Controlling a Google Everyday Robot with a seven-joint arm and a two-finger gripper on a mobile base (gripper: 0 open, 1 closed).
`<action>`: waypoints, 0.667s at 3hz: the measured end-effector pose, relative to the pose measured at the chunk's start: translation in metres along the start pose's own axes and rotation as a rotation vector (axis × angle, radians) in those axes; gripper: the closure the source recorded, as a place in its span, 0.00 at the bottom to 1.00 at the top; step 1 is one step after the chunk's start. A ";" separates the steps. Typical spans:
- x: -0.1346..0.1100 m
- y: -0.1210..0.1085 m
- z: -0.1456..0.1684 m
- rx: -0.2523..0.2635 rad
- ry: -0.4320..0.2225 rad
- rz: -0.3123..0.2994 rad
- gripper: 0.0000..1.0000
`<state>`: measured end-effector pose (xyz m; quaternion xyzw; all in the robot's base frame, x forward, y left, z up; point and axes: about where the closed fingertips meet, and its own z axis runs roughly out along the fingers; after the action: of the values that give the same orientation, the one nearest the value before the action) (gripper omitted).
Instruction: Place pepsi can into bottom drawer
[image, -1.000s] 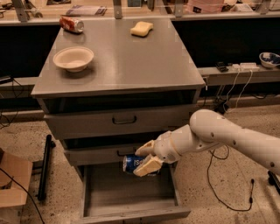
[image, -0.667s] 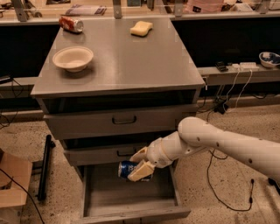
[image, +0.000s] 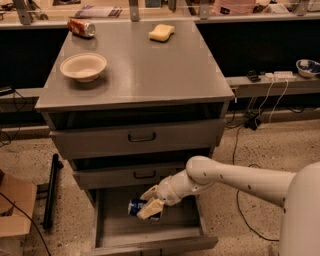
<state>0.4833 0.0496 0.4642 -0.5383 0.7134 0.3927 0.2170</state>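
Note:
The pepsi can, now still held high over the open drawer, will be let go by my gripper lower down, inside the bottom drawer (image: 128, 231), near the drawer's front corner toward the cardboard box.
The pepsi can (image: 135, 206) is dark blue with a silver end and lies on its side, held over the open bottom drawer (image: 150, 234), a wide grey tray pulled out under the cabinet. My gripper (image: 148, 204) is shut on the pepsi can, its cream fingers (image: 151, 208) clasping the can's right part. My white arm reaches in from the lower right. I cannot tell whether the can touches the drawer floor.
The grey cabinet top (image: 150, 70) holds a white bowl (image: 83, 66), a yellow sponge (image: 162, 32) and a red-orange can (image: 81, 27) lying down. Two upper drawers with black handles (image: 141, 136) stand slightly open. A cardboard box (image: 15, 210) and a black bar (image: 51, 190) stand left.
My gripper has moved left and down with the pepsi can, from beside the middle drawer's front to over the open bottom drawer.

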 end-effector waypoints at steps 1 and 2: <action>0.044 -0.023 0.042 -0.039 -0.039 0.127 1.00; 0.054 -0.022 0.053 -0.055 -0.046 0.151 1.00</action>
<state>0.4806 0.0572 0.3853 -0.4795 0.7357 0.4397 0.1883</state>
